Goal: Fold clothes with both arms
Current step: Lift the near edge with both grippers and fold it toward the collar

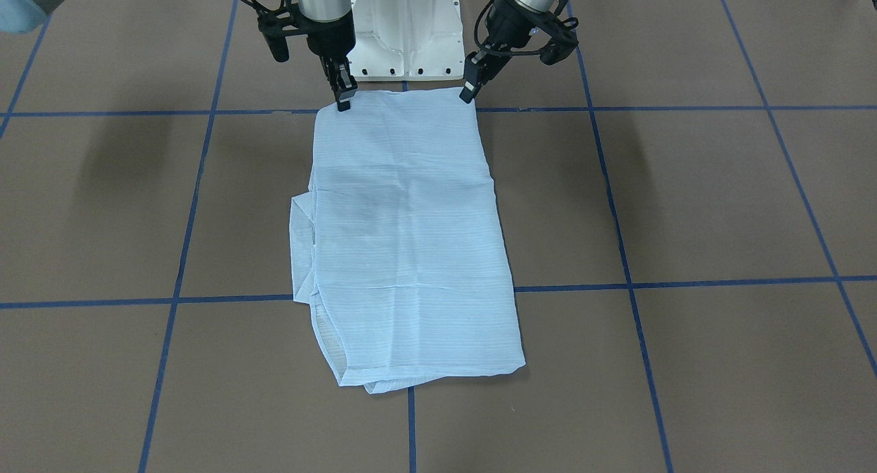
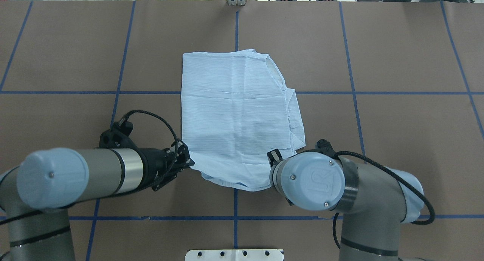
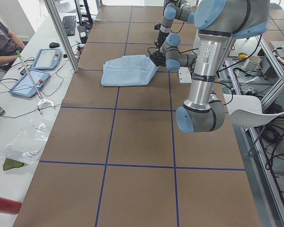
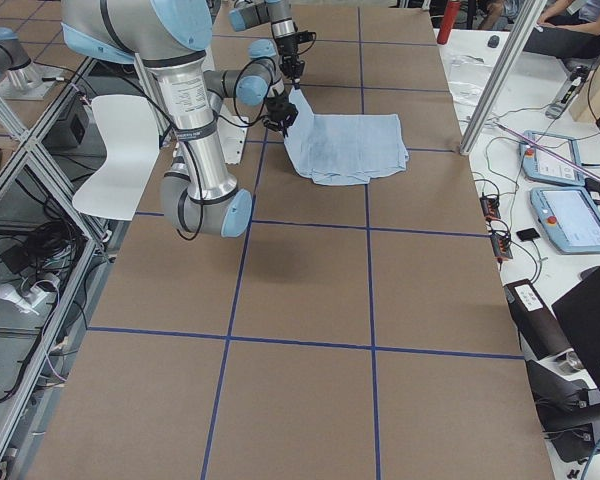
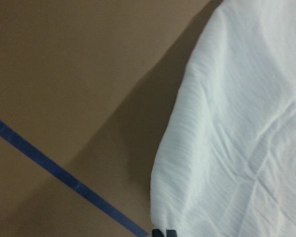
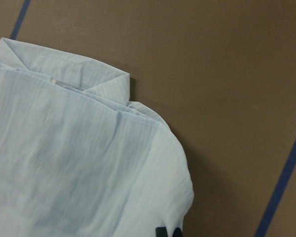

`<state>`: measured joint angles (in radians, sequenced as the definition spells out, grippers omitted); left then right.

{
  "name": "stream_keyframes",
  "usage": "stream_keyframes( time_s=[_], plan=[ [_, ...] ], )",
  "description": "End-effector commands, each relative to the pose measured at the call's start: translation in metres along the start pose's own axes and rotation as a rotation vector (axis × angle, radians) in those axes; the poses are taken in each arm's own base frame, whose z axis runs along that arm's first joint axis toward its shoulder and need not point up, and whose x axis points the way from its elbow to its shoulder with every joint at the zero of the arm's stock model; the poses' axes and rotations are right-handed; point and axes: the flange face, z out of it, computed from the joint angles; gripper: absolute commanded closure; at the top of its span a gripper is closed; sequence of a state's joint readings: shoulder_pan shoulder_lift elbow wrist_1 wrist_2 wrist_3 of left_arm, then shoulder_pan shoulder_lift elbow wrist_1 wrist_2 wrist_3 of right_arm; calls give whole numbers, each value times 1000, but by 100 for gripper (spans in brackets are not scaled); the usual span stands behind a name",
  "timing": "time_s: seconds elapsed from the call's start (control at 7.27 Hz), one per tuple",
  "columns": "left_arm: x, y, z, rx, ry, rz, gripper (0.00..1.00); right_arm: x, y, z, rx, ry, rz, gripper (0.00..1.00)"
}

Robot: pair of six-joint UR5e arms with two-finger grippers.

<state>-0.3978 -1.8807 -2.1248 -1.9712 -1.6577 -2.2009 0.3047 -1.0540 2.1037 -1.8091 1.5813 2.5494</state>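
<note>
The robot's left gripper will release the shirt's near corner on the far corner of the shirt's same straight side (image 1: 522, 362).
The pale-blue striped shirt (image 1: 411, 240) lies folded into a long rectangle on the brown table, its far end toward the operators' side. It also shows in the overhead view (image 2: 238, 117). My left gripper (image 1: 468, 96) is shut on the shirt's near corner on my left side, also seen in the overhead view (image 2: 189, 163). My right gripper (image 1: 344, 103) is shut on the other near corner; in the overhead view its wrist hides it. The near edge is raised slightly off the table and casts a shadow in the left wrist view (image 5: 237, 123). The right wrist view shows the shirt (image 6: 74, 163) with folded layers sticking out at its side.
The white pedestal base (image 1: 404, 34) stands just behind the shirt's near edge. Blue tape lines (image 1: 685, 281) grid the brown table. A side bench with tablets (image 3: 38, 71) and a seated person runs along the far side. A red bottle (image 3: 2, 204) lies there.
</note>
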Motion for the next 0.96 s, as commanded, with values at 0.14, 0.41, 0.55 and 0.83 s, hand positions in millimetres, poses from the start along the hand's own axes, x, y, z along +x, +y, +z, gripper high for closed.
stream_keyframes(
  time_s=[0.14,0.41,0.55,0.83],
  plan=[
    [77,-77,11,87,33,19,100,-113,-60,-23,16,-41,25,100],
    [105,-121,33,151,15,49,100,-186,-67,-9,50,-23,-7,100],
    [112,-137,48,177,-3,62,100,-223,-75,16,42,-11,-4,100],
    [135,-163,79,208,-2,53,100,-282,-91,55,59,8,-40,100]
  ],
)
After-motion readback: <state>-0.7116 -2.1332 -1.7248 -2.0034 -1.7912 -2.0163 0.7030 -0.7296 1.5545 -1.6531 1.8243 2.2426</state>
